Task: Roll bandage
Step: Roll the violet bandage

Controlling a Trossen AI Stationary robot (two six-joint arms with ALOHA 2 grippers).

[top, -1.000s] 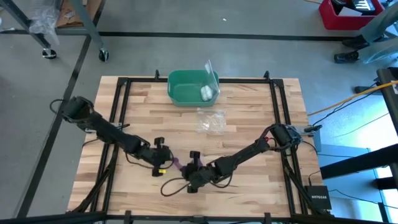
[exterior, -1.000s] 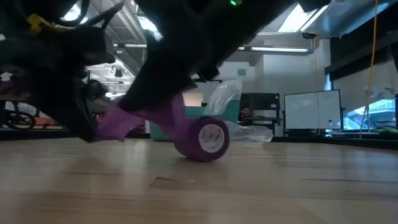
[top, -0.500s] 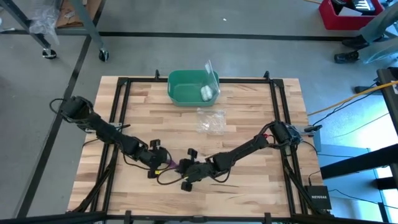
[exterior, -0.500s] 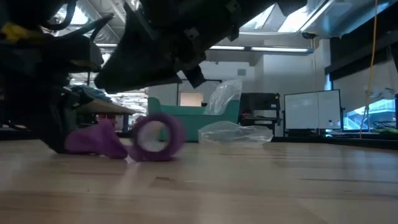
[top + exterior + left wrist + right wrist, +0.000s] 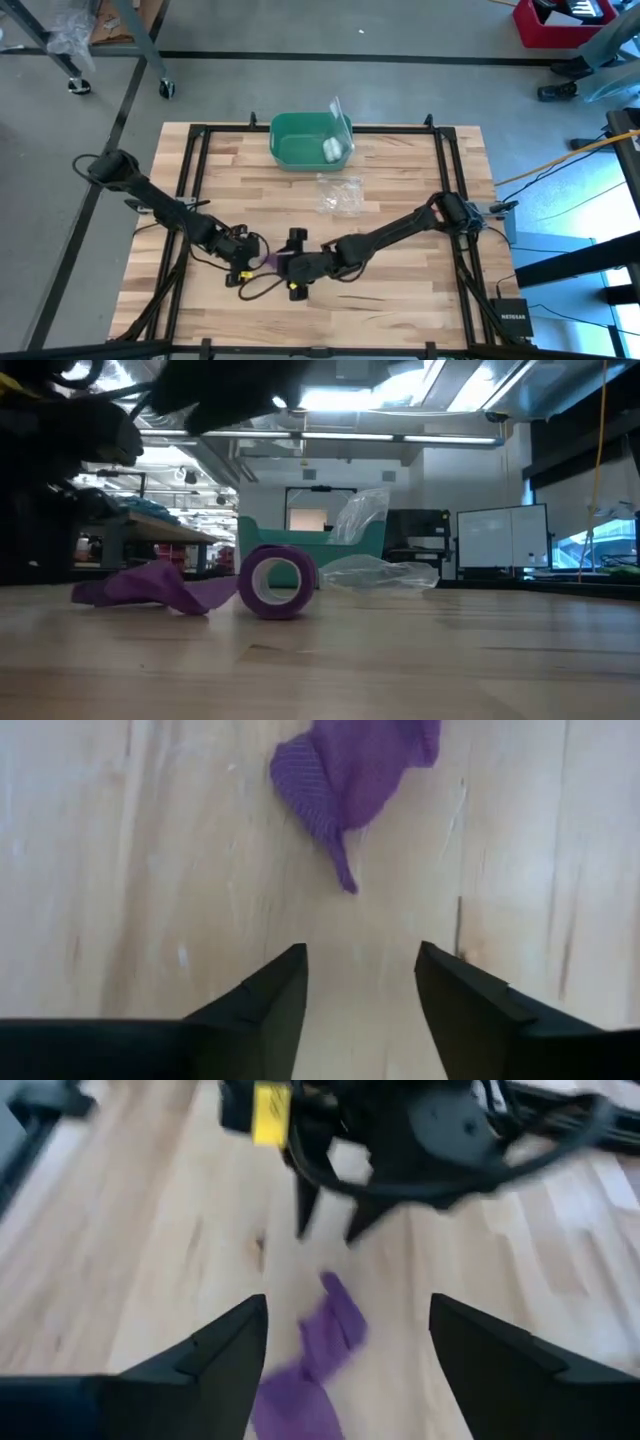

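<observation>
Next, I close my left gripper on the rolled part's open end (image 5: 270,261) of the purple bandage, with one finger going inside its hollow core.
The purple bandage (image 5: 271,262) lies on the table near its front, between my two grippers. In the low view its rolled part (image 5: 277,582) stands on its curved side with one open end facing the near edge. Its loose tail (image 5: 150,587) lies slack on the wood beside it. My left gripper (image 5: 360,975) is open and hovers just short of the tail's tip (image 5: 345,775). My right gripper (image 5: 350,1330) is open above the bandage (image 5: 325,1342), facing the left gripper (image 5: 400,1130). In the high view the left gripper (image 5: 243,263) and right gripper (image 5: 296,266) flank the bandage.
A green bin (image 5: 300,150) with a small white roll (image 5: 332,150) stands at the table's far edge. A crumpled clear plastic bag (image 5: 340,194) lies in front of it. Black frame rails (image 5: 192,180) run along the table's sides.
Both grippers have opened and let go of the bandage and have risen off it. The right gripper has moved toward the table's left edge. The strip, drawn taut between them a second ago, now lies slack, and the roll has shifted farther left along the table.
</observation>
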